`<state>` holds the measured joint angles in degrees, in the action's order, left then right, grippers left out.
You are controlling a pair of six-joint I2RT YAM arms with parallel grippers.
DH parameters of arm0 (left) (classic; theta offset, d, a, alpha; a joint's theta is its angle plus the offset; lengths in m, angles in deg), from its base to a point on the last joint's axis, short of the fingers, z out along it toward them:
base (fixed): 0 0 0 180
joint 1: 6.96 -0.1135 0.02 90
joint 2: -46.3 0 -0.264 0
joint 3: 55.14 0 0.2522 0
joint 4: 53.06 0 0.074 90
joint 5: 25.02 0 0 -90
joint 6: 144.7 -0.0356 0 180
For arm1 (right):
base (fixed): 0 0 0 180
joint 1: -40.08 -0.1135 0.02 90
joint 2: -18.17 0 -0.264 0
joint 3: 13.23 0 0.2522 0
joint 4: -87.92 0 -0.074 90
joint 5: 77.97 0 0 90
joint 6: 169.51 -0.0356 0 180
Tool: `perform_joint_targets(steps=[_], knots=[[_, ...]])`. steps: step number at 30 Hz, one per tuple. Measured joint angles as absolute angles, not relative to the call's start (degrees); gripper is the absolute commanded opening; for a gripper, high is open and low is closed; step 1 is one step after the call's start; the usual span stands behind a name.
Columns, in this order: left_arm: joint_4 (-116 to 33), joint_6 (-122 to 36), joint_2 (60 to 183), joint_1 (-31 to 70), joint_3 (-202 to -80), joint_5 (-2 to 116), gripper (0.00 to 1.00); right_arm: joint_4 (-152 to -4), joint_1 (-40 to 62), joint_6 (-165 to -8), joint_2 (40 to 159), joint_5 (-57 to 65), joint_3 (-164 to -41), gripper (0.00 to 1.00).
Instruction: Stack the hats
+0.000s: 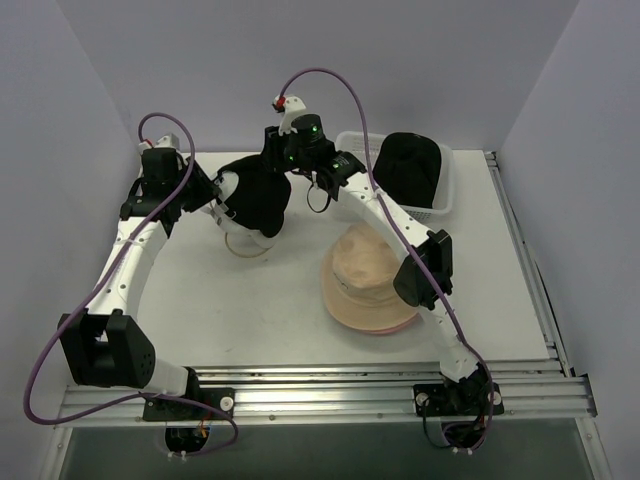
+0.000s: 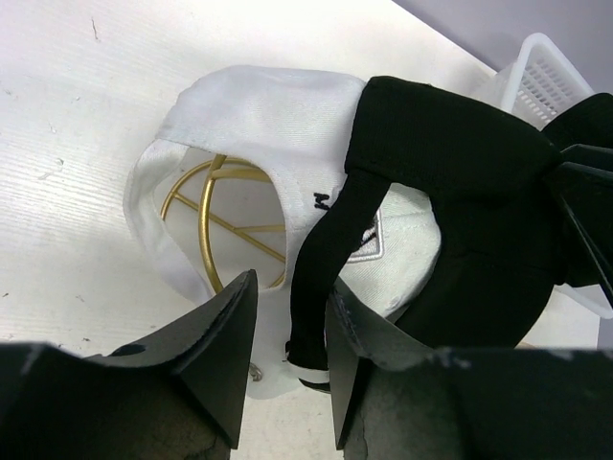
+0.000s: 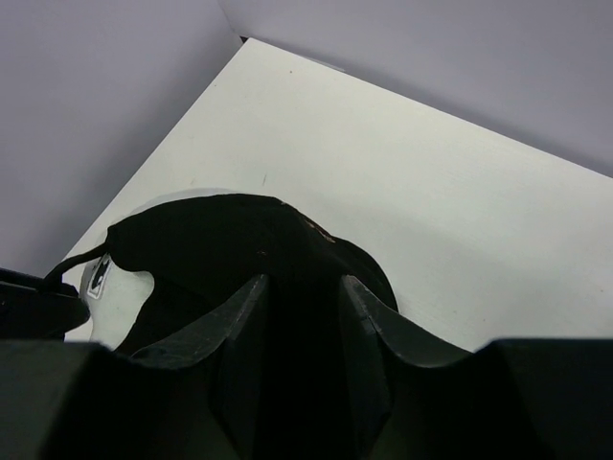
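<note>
The white cap's back opening shows beside the black cap's strap, so next my right gripper regrasps the black cap's cloth (image 1: 264, 180) and pulls it toward my left gripper.
A black cap (image 1: 258, 195) lies draped over a white cap (image 2: 278, 120) that sits on a gold wire frame (image 2: 204, 213) at the back left. My right gripper (image 1: 297, 172) is still open around the black cap's cloth, which fills the gap between its fingers in the right wrist view (image 3: 305, 280). My left gripper (image 2: 290, 285) is open with a narrow gap, and the black cap's strap (image 2: 330, 240) hangs between its fingers against the right one. A tan bucket hat (image 1: 365, 270) sits on a pink hat (image 1: 375, 328). Another black cap lies in the basket.
The white mesh basket (image 1: 447, 185) stands at the back right, and its corner shows in the left wrist view (image 2: 546, 72). Grey walls close in the table on three sides. The right arm's forearm reaches over the tan hat.
</note>
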<state>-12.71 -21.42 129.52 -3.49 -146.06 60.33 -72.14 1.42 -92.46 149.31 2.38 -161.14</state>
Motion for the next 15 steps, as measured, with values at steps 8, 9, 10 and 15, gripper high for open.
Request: perform_joint_targets(steps=[8,9,10,15], knots=[[-12.16,-22.21,129.63,-3.67,-147.40,60.68,0.43,-72.17,1.42,-92.50,149.31,1.33,-160.96,0.31],[-12.12,-22.34,129.68,-3.67,-147.77,60.73,0.43,-72.19,1.42,-92.50,149.31,1.18,-160.79,0.31],[-12.12,-22.40,129.70,-3.69,-148.03,60.77,0.42,-72.21,1.42,-92.48,149.31,1.09,-160.61,0.29],[-12.07,-22.91,129.81,-3.69,-149.21,60.86,0.34,-72.14,1.49,-92.44,149.31,1.02,-159.89,0.12]])
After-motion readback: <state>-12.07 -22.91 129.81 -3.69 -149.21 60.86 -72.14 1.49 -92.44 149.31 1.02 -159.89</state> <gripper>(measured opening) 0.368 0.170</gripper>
